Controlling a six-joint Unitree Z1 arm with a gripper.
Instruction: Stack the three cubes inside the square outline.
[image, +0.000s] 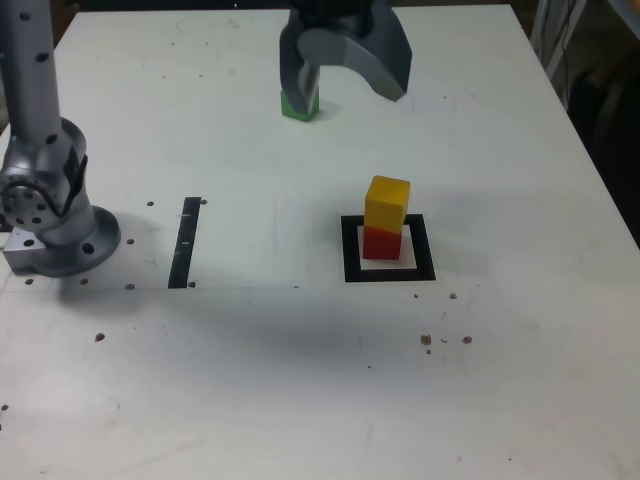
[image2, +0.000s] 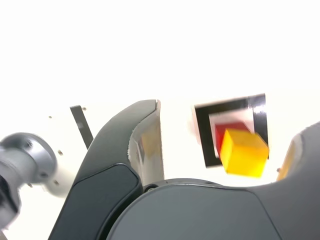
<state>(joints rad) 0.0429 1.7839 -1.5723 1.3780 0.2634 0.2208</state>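
The gripper will next grasp opposite sides of the green cube (image: 300, 107) at the table's far side, as it still needs stacking.
In the exterior view the yellow cube (image: 387, 203) sits on the red cube (image: 381, 242) inside the square outline (image: 390, 272), right of the table's middle. The green cube (image: 298, 104) rests alone on the table at the far side. My gripper (image: 345, 85) hangs open high above the table, and its finger on the exterior view's left (image: 299, 68) covers the green cube's top in that view. The wrist view looks between the open fingers (image2: 145, 142) at the yellow cube (image2: 244, 152), the red cube (image2: 229, 131) and the outline (image2: 203, 131); the green cube is hidden there.
A straight black tape strip (image: 185, 242) lies to the exterior view's left of the outline. My arm's grey base (image: 50, 215) stands at the table's left edge. Small dark specks dot the white table (image: 300, 380).
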